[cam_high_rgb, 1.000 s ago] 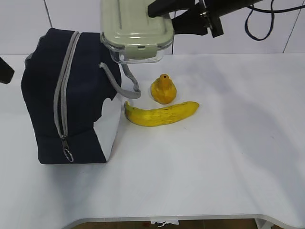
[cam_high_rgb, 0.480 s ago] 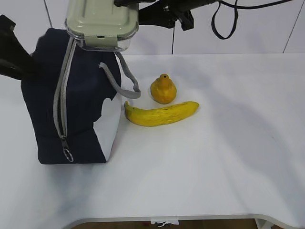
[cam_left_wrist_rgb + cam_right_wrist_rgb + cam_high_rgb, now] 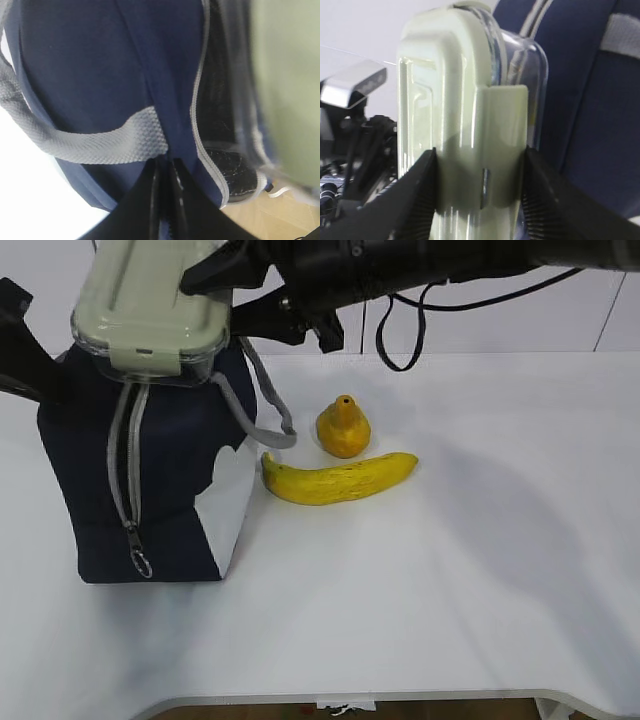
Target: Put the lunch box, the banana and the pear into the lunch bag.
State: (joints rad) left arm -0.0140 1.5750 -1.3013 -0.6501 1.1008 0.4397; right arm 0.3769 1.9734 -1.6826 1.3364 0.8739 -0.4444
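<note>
The lunch box, now just above the navy bag's top, will be let go by my right gripper inside the navy lunch bag (image 3: 149,457), just behind the grey zipper.
My right gripper (image 3: 477,175) is shut on the lunch box (image 3: 460,100), a clear container with a sage-green lid. In the exterior view it holds the box (image 3: 150,320) just above the top of the navy lunch bag (image 3: 175,460), over the grey zipper line. My left gripper (image 3: 165,172) is shut on the bag's blue fabric (image 3: 90,75) beside a grey handle (image 3: 100,145). The zipper gap (image 3: 220,115) shows a dark inside. My left arm (image 3: 30,345) comes in behind the bag's left side. The pear (image 3: 343,427) and the banana (image 3: 338,478) lie on the table to the right of the bag.
The white table (image 3: 450,590) carries the bag at the left and the fruit near the middle. A ring zipper pull (image 3: 143,563) hangs low on the bag's front. My right arm (image 3: 420,265) reaches across the back from the right, with cables trailing.
My right gripper has carried the lunch box leftward and a little down, from beside the bag's right top edge to over its top. My left arm has come in against the bag's left side.
</note>
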